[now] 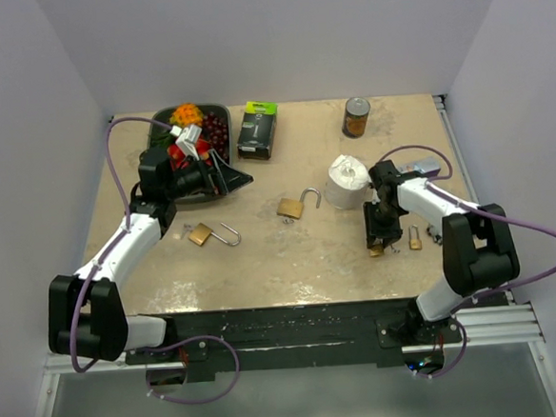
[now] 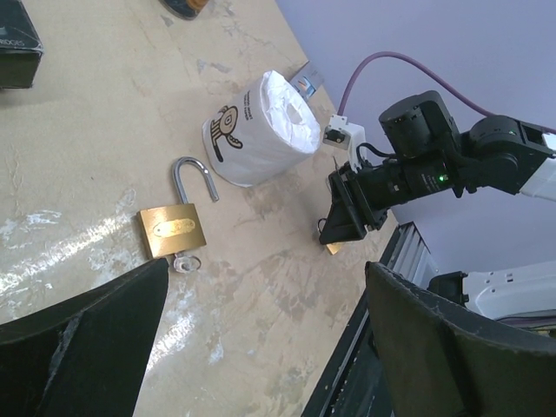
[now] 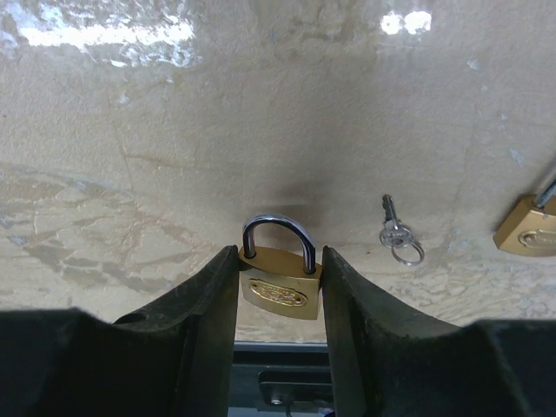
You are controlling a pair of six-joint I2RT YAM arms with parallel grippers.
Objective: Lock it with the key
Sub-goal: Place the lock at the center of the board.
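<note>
The left gripper will next close on the brass body (image 1: 200, 234) of the open padlock that lies in front of the dark tray of fruit.
My right gripper (image 1: 380, 243) is shut on a small brass padlock (image 3: 278, 282) with its shackle closed, held by its sides just above the table near the front edge. A small key on rings (image 3: 395, 234) lies on the table just right of it. A second brass padlock (image 3: 526, 228) lies at the right edge of that view, and also shows in the top view (image 1: 415, 240). My left gripper (image 1: 230, 178) is open and empty, raised by the tray. Two brass padlocks with open shackles lie mid-table (image 1: 292, 207) and left (image 1: 201, 235); the first shows in the left wrist view (image 2: 174, 228) with a key ring (image 2: 185, 262).
A toilet roll (image 1: 348, 180) stands just behind my right gripper. A dark tray (image 1: 222, 112) of fruit, a black box (image 1: 256, 131) and a can (image 1: 356, 117) stand along the back. The table's front edge and black rail (image 1: 295, 317) lie close below my right gripper.
</note>
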